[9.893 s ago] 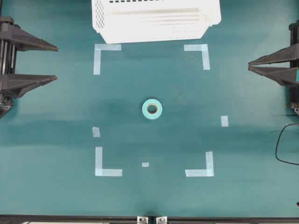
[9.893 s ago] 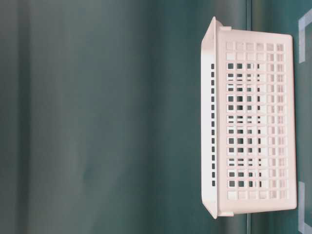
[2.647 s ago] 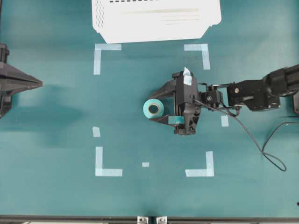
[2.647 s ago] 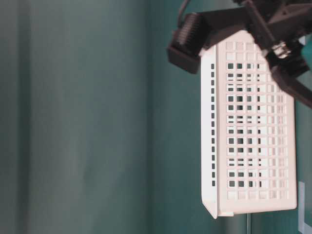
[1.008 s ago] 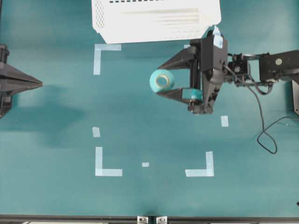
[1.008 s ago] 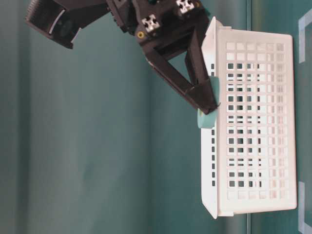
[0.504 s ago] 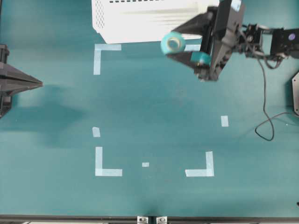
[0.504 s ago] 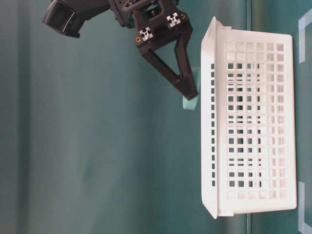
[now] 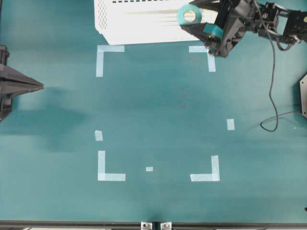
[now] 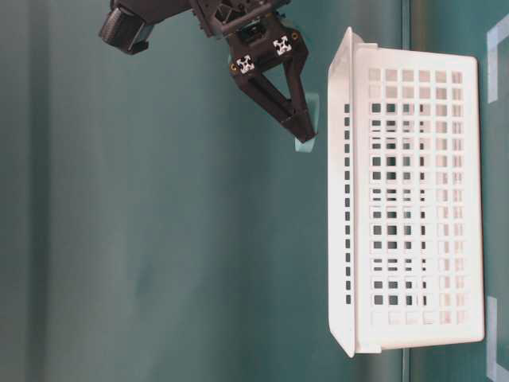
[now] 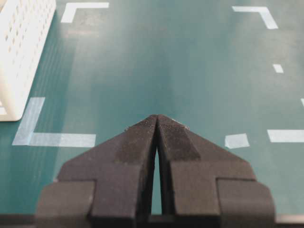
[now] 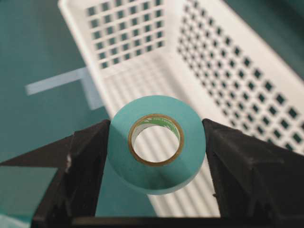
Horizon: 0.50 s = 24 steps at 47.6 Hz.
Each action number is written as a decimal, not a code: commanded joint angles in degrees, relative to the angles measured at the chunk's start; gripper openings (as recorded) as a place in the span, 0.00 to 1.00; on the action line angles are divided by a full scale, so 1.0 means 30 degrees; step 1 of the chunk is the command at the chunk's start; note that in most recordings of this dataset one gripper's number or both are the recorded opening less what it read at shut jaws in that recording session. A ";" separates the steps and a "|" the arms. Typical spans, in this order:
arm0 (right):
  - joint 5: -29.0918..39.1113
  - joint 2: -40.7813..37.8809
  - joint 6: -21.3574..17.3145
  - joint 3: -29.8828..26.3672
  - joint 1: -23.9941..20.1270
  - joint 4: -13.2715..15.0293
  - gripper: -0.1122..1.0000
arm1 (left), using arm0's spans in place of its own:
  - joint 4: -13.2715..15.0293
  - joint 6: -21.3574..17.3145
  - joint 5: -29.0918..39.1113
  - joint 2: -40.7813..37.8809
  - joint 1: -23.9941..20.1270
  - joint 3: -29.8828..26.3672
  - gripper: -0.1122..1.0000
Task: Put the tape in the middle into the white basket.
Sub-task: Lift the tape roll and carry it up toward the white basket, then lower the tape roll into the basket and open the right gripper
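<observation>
My right gripper needs to let go of the teal tape high above the white basket's slatted bottom (image 9: 192,20), so that it drops in at the end of the basket closest to that gripper's arm. The tape is now just above the basket rim.
My right gripper (image 9: 197,17) (image 12: 156,137) is shut on the teal tape (image 9: 190,16) (image 12: 157,143), a ring with a beige core, pinched flat between both black fingers. It hangs in the air over the near right edge of the white basket (image 9: 144,28) (image 12: 237,85); through the ring I see the basket's slatted floor. In the table-level view the tape (image 10: 307,119) sits just above the basket rim (image 10: 340,199). My left gripper (image 11: 156,118) is shut and empty, parked at the left edge (image 9: 41,86).
Pale-blue tape corner marks (image 9: 109,48) (image 9: 110,176) (image 9: 206,176) outline a square on the teal table, with small strips (image 9: 230,124) (image 9: 99,135) nearby. A black cable (image 9: 271,96) loops down from the right arm.
The right gripper has carried the tape up and away from the table's middle toward the basket, from in front of its wall to over its right end. The left arm has stayed still, its gripper shut.
</observation>
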<state>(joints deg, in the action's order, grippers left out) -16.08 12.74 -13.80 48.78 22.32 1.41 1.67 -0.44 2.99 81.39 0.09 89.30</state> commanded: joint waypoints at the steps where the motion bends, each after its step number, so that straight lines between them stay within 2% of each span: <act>1: -0.0088 0.0352 0.0029 -0.0205 0.0527 0.0029 0.71 | 0.0000 0.0000 -0.0088 -0.0146 -0.0059 -0.0234 0.00; 12: -0.0088 0.0322 0.0059 -0.0205 0.1582 0.0117 0.71 | 0.0000 -0.0029 -0.0088 -0.0146 -0.0088 -0.0234 0.00; 24: -0.0146 -0.0029 0.0000 -0.0176 0.2080 0.0996 0.71 | -0.0029 -0.0029 -0.0088 -0.0176 -0.0088 -0.0234 0.00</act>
<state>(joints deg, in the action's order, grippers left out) -16.08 12.39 -13.71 48.87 28.30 3.87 1.67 -0.44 2.99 81.39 0.00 89.30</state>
